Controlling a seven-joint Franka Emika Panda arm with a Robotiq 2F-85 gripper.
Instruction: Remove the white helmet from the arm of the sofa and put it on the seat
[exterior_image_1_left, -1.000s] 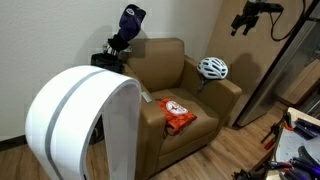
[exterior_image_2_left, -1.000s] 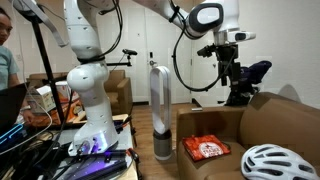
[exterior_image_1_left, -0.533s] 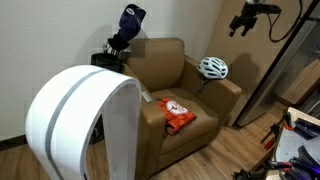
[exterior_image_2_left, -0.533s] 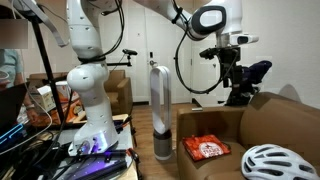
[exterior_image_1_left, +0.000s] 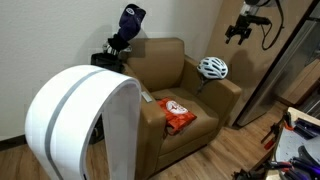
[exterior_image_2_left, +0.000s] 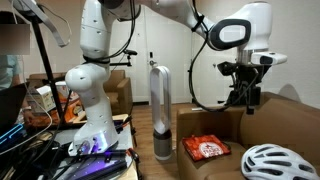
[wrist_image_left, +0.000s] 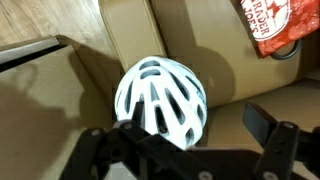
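The robot's gripper will next go to the middle strip (exterior_image_1_left: 214, 62) (wrist_image_left: 158, 107) of the white helmet's top and close there, with its fingers in the dark vent slots alongside.
The white helmet (exterior_image_1_left: 212, 67) with dark vent slots rests on the flat brown leather arm of the sofa (exterior_image_1_left: 222, 84); it also shows in an exterior view (exterior_image_2_left: 274, 162) and in the wrist view (wrist_image_left: 160, 99). My gripper (exterior_image_1_left: 238, 32) hangs in the air above and to the right of the helmet, apart from it; it also shows in an exterior view (exterior_image_2_left: 246, 97). In the wrist view its open, empty fingers (wrist_image_left: 190, 135) frame the helmet from above. The seat (exterior_image_1_left: 176, 125) lies between the arms of the sofa (exterior_image_1_left: 158, 60).
An orange-red bag (exterior_image_1_left: 178, 114) lies on the seat. A dark blue-black object (exterior_image_1_left: 128, 30) stands beside the sofa. A big white curved arch (exterior_image_1_left: 80, 120) fills the foreground. It is the top of a tall fan tower (exterior_image_2_left: 160, 113) with a grey base.
My gripper has moved down and toward the sofa, closer above the helmet. The helmet and bag have not moved.
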